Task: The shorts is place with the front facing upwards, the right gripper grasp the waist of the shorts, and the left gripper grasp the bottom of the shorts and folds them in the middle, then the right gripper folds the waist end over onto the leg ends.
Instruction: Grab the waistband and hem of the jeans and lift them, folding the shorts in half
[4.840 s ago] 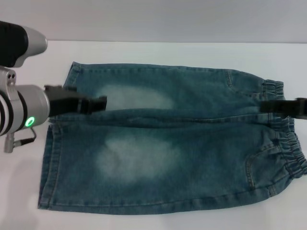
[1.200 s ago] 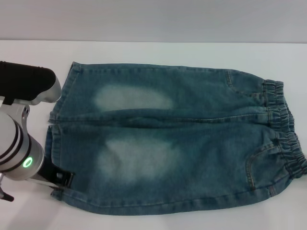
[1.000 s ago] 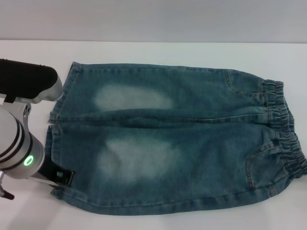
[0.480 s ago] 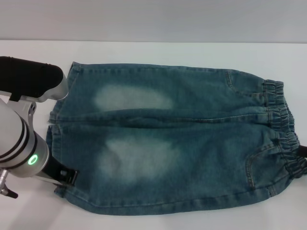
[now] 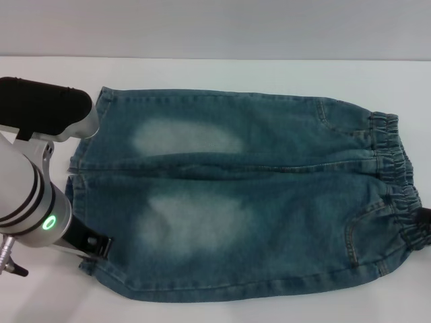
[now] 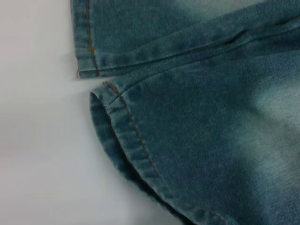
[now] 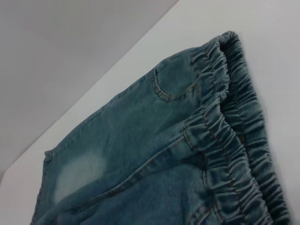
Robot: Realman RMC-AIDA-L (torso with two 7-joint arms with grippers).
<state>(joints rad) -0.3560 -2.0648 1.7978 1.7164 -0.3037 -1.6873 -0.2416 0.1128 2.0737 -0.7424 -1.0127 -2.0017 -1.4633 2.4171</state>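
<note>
The fingers of the robot's right gripper reach just the outer edge of the shorts' waist, so it should back away and take the gathered waistband further in before (image 5: 406,214) it folds.
Blue denim shorts (image 5: 236,195) lie flat, front up, on the white table (image 5: 215,74). The crinkled elastic waist (image 5: 397,175) is at the right, and the straight leg hems, the bottom of the shorts (image 5: 84,158), are at the left. My left gripper (image 5: 95,244) sits on the near leg's hem corner, which is bunched inward and slightly raised (image 6: 122,140). The far leg's hem (image 6: 84,42) lies flat. Only a black tip of my right gripper (image 5: 423,219) shows, at the near end of the waist. The right wrist view looks along the ruffled waist (image 7: 225,126).
Bare white tabletop surrounds the shorts, with a grey wall (image 5: 215,27) behind the far edge. My left arm's silver body with its green light (image 5: 47,223) covers the near-left table area.
My left gripper moved down and toward the near side to the near leg hem, and the hem corner shifted inward with it. A black tip of my right gripper appeared at the waist's near end.
</note>
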